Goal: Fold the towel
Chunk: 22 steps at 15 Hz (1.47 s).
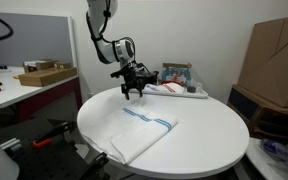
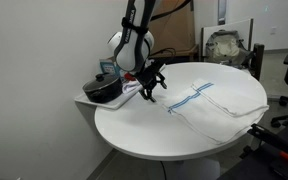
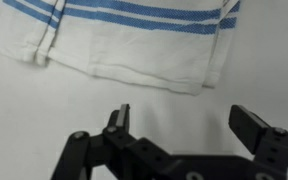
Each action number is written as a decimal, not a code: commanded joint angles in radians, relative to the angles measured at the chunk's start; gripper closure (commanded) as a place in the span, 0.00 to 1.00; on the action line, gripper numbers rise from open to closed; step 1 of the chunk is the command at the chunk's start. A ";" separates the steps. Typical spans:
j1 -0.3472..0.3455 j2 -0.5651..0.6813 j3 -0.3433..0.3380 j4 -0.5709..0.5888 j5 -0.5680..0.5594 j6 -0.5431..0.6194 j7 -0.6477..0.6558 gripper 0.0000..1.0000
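Note:
My gripper needs to move forward, line up with the towel and pinch the towel's corner (image 3: 196, 86), because its fingers are short of the towel's slanted edge.
A white towel with blue stripes (image 1: 141, 128) lies folded on the round white table (image 1: 204, 135), toward its front edge; it also shows in an exterior view (image 2: 216, 103). In the wrist view the towel's striped edge (image 3: 124, 35) fills the top of the picture. My gripper (image 1: 134, 92) hovers above the table just behind the towel, also seen in an exterior view (image 2: 151, 88). Its fingers (image 3: 181, 118) are spread wide with only bare table between them.
A dark pot with a cloth (image 2: 109, 88) sits on the table edge behind the gripper. A box and items (image 1: 177, 78) lie at the back of the table. A desk with a cardboard tray (image 1: 44, 74) and cardboard boxes (image 1: 274, 55) stand around.

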<state>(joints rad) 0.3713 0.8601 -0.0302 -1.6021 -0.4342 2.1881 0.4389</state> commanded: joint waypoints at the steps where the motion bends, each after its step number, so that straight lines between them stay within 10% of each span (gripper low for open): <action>1: 0.001 -0.038 -0.033 -0.091 0.024 0.111 0.084 0.00; 7: 0.002 -0.043 -0.053 -0.163 0.050 0.209 0.127 0.00; 9: 0.000 -0.048 -0.054 -0.174 0.060 0.219 0.119 0.28; 14: -0.004 -0.072 -0.052 -0.195 0.074 0.217 0.103 0.56; 16: -0.009 -0.094 -0.048 -0.218 0.077 0.219 0.089 0.17; 22: -0.033 -0.197 -0.028 -0.332 0.084 0.260 0.037 0.00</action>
<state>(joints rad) 0.3581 0.7417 -0.0723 -1.8417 -0.3806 2.4042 0.5292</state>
